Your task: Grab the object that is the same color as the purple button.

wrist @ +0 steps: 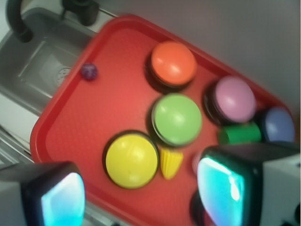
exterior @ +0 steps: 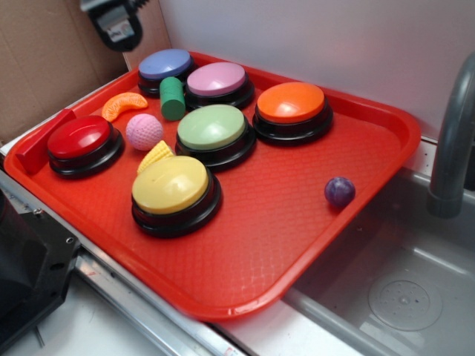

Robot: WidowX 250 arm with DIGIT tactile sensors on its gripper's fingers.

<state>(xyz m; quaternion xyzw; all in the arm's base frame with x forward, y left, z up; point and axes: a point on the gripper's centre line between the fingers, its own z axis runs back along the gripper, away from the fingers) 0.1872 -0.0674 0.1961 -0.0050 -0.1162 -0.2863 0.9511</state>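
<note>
The robot's gripper needs to next move to the small dark purple ball near the red tray's rim on the sink side and close around the ball's sides (exterior: 340, 192) (wrist: 89, 71).
The small dark purple ball (exterior: 340, 191) lies alone on the red tray (exterior: 297, 252) near its right rim. In the wrist view the ball (wrist: 89, 71) is far off at the upper left. The purple button (exterior: 217, 80), a lilac dome on a black base, stands at the back of the tray, and the wrist view shows this button (wrist: 234, 99) on the right. My gripper (wrist: 141, 200) hangs high above the tray's left side, open wide, with nothing between its fingers (wrist: 225, 188). Only a piece of the arm (exterior: 113, 22) shows at the exterior view's top left.
Blue (exterior: 165, 65), orange (exterior: 291, 104), green (exterior: 211, 127), yellow (exterior: 171, 185) and red (exterior: 80, 137) buttons fill the tray's left and middle. A pink dimpled ball (exterior: 144, 131), green cylinder (exterior: 172, 98), orange slice (exterior: 122, 105) and corn piece (exterior: 156, 156) lie among them. A sink (exterior: 401, 297) and faucet (exterior: 453, 141) are to the right.
</note>
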